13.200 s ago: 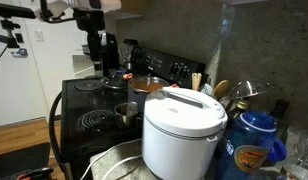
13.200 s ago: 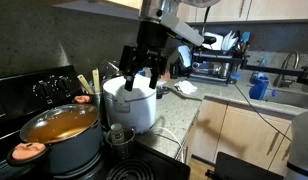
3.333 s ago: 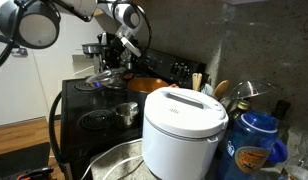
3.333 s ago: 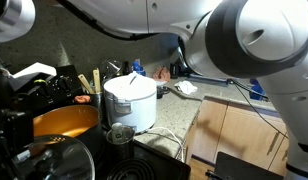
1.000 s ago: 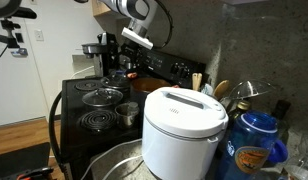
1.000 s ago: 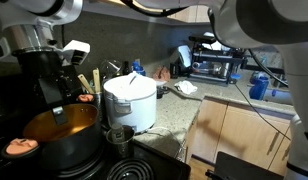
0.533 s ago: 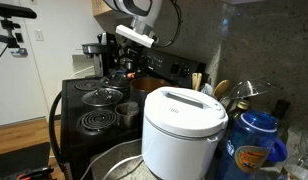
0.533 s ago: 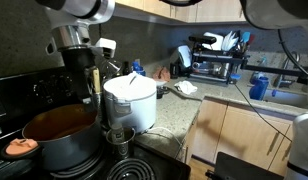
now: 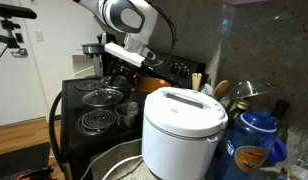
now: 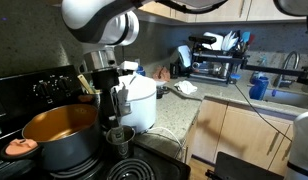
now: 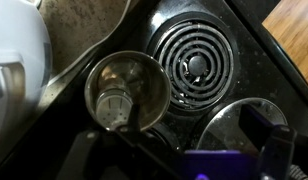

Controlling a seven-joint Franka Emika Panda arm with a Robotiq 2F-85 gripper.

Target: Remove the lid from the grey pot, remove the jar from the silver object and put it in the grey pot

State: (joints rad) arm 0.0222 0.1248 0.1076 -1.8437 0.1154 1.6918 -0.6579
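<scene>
The jar's top (image 9: 131, 99) (image 11: 113, 109) is just above the rim of the silver object. Next, my gripper closes on it to lift the jar out.
The small shiny silver object (image 11: 126, 92) stands beside a coil burner, with the jar (image 11: 116, 102) upright inside it. My gripper (image 11: 184, 155) hangs open just above and beside it, its dark fingers at the bottom of the wrist view, nothing between them. In both exterior views the gripper (image 10: 119, 115) (image 9: 116, 78) hovers over the silver object (image 10: 119, 135) (image 9: 126, 111). The grey pot (image 10: 60, 133) (image 9: 146, 86) stands uncovered, its inside orange-brown. The glass lid (image 9: 102, 95) (image 11: 239, 125) lies flat on a burner next to the silver object.
A big white rice cooker (image 10: 136, 98) (image 9: 182, 128) stands close to the silver object. A bare coil burner (image 9: 112, 163) sits at the stove's front. Utensils (image 10: 87, 83) lean by the wall, and a blue jug (image 9: 256, 140) stands on the counter.
My arm has swung from above the grey pot across to the silver object and dropped lower. The jaws held the lid, then opened. The lid has moved from the pot to the stove top.
</scene>
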